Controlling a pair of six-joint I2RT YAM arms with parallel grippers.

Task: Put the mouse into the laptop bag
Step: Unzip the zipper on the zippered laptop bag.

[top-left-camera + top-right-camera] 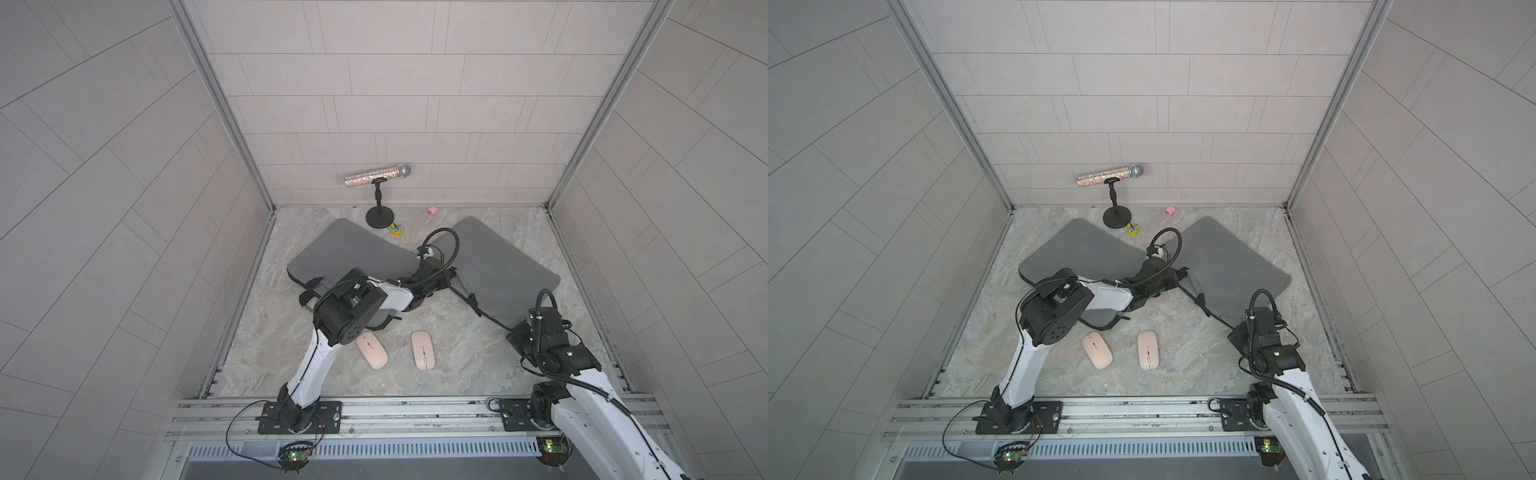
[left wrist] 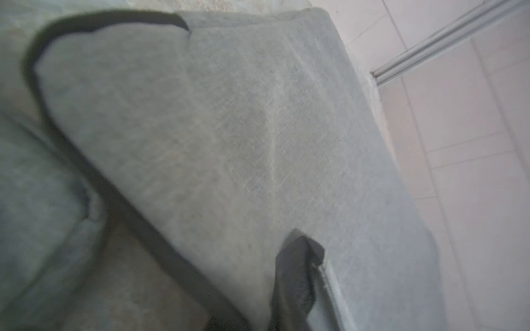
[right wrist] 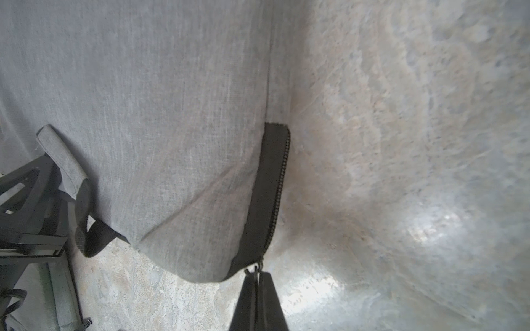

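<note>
My left gripper blocks the zipper's path on the slanted laptop bag's zipper edge, so I should take the bag's short side (image 2: 248,21) and square the bag.
Two pale pink mice lie side by side on the marble tabletop near the front, one (image 1: 372,350) beside my left arm, the other (image 1: 423,350) to its right; both top views show them (image 1: 1097,350) (image 1: 1148,350). Behind them two separate grey laptop bags lie side by side. My left gripper (image 1: 438,279) is where the two bags meet, shut on the edge of one bag; the left wrist view shows its dark fingertip (image 2: 298,286) against raised grey fabric (image 2: 229,129). My right gripper (image 3: 259,276) is shut on the zipper pull at the right bag's near right corner.
A glittery microphone (image 1: 378,176) on a black stand (image 1: 379,217) is at the back wall. A small yellow item (image 1: 396,228) and a pink one (image 1: 432,211) lie near it. Tiled walls close in three sides; an aluminium rail (image 1: 374,411) runs along the front.
</note>
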